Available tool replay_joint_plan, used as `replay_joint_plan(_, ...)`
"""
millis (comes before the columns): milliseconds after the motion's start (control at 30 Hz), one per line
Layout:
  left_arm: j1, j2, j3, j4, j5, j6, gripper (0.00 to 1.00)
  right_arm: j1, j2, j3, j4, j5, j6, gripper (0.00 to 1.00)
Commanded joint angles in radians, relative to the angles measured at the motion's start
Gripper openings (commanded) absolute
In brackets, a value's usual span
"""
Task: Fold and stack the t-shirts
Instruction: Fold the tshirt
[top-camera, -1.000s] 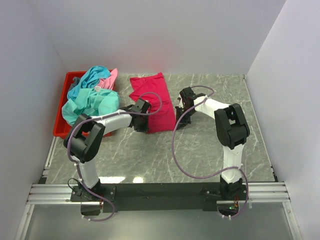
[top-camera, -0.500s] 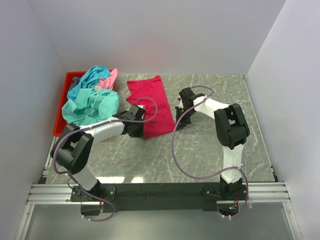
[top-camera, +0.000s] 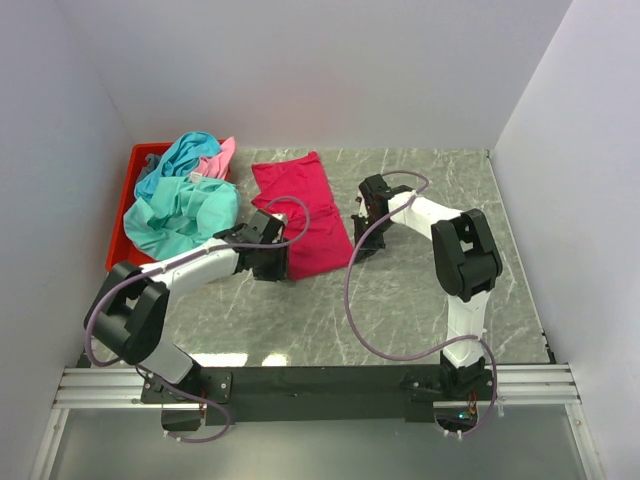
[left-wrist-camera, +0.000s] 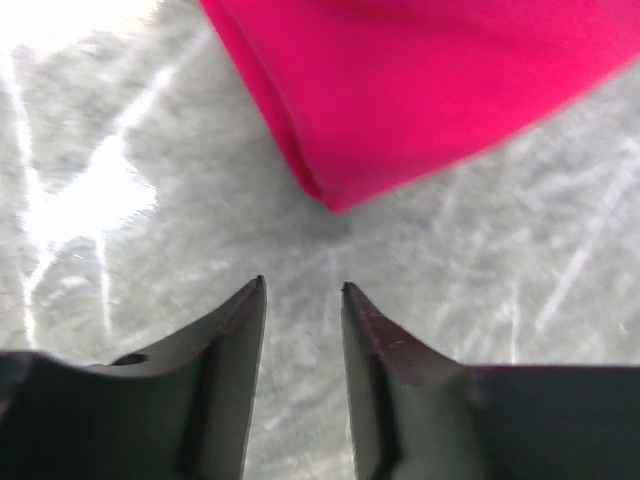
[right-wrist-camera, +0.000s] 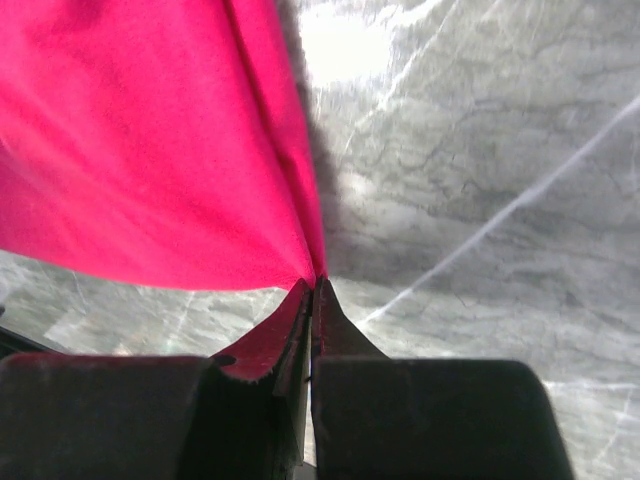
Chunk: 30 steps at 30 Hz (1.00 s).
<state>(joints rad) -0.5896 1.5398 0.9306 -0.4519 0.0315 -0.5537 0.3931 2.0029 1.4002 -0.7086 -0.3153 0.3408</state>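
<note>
My left gripper will move its fingers in to the t-shirt's loose near corner, which lies just beyond them, and pinch that corner (left-wrist-camera: 332, 200) before both grippers lift.
A magenta-red t-shirt (top-camera: 305, 212) lies folded into a long strip on the marble table. My left gripper (top-camera: 278, 262) is open just off the strip's near left corner (left-wrist-camera: 335, 195), with bare table between its fingers (left-wrist-camera: 240, 330). My right gripper (top-camera: 356, 243) is shut on the strip's near right corner, and the cloth (right-wrist-camera: 150, 150) runs right into its fingertips (right-wrist-camera: 314, 284). Teal t-shirts (top-camera: 182, 212) and a light pink one (top-camera: 220, 158) are heaped on the red bin.
The red plastic bin (top-camera: 122, 256) stands at the far left against the white wall. White walls close in the table on three sides. The arms' bases sit on a black rail (top-camera: 320, 385) at the near edge.
My left gripper has let go of the shirt's near left corner, opened, and drawn back toward the near left. The strip has shifted slightly left. The right gripper has stayed put.
</note>
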Motion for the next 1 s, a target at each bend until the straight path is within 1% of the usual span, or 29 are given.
replay_joint_plan(0, 0.002, -0.049, 0.01, -0.01, 0.114, 0.008, 0.46, 0.012, -0.062, -0.001, -0.052, 0.024, -0.042, 0.02)
replay_joint_plan(33, 0.004, -0.056, 0.007, -0.007, 0.132, 0.003, 0.52, 0.015, -0.069, -0.003, -0.054, 0.025, -0.042, 0.02)
replay_joint_plan(67, 0.008, -0.06, -0.001, -0.002, 0.166, 0.0, 0.55, 0.016, -0.073, -0.01, -0.06, 0.027, -0.048, 0.02)
replay_joint_plan(133, 0.025, -0.047, -0.01, 0.012, 0.188, -0.012, 0.63, 0.02, -0.081, -0.02, -0.063, 0.022, -0.052, 0.02)
replay_joint_plan(200, 0.042, -0.021, -0.006, 0.006, 0.192, -0.015, 0.66, 0.029, -0.087, -0.03, -0.068, 0.021, -0.057, 0.02)
replay_joint_plan(233, 0.048, 0.008, -0.001, 0.002, 0.192, -0.015, 0.7, 0.029, -0.087, -0.03, -0.071, 0.022, -0.06, 0.02)
replay_joint_plan(333, 0.062, 0.067, 0.02, 0.012, 0.197, -0.008, 0.74, 0.044, -0.087, -0.027, -0.081, 0.021, -0.071, 0.02)
replay_joint_plan(467, 0.08, 0.152, 0.065, 0.006, 0.191, -0.006, 0.73, 0.067, -0.095, -0.023, -0.1, 0.018, -0.086, 0.02)
replay_joint_plan(567, 0.086, 0.198, 0.08, -0.016, 0.157, -0.017, 0.71, 0.087, -0.11, -0.041, -0.106, 0.01, -0.092, 0.02)
replay_joint_plan(733, 0.102, 0.198, 0.059, -0.025, 0.151, -0.025, 0.7, 0.09, -0.118, -0.064, -0.106, -0.001, -0.094, 0.03)
replay_joint_plan(867, 0.108, 0.213, 0.066, -0.063, 0.14, -0.02, 0.65, 0.09, -0.113, -0.052, -0.114, 0.007, -0.092, 0.02)
replay_joint_plan(967, 0.108, 0.177, 0.041, -0.076, 0.134, -0.028, 0.65, 0.089, -0.113, -0.047, -0.117, 0.034, -0.085, 0.03)
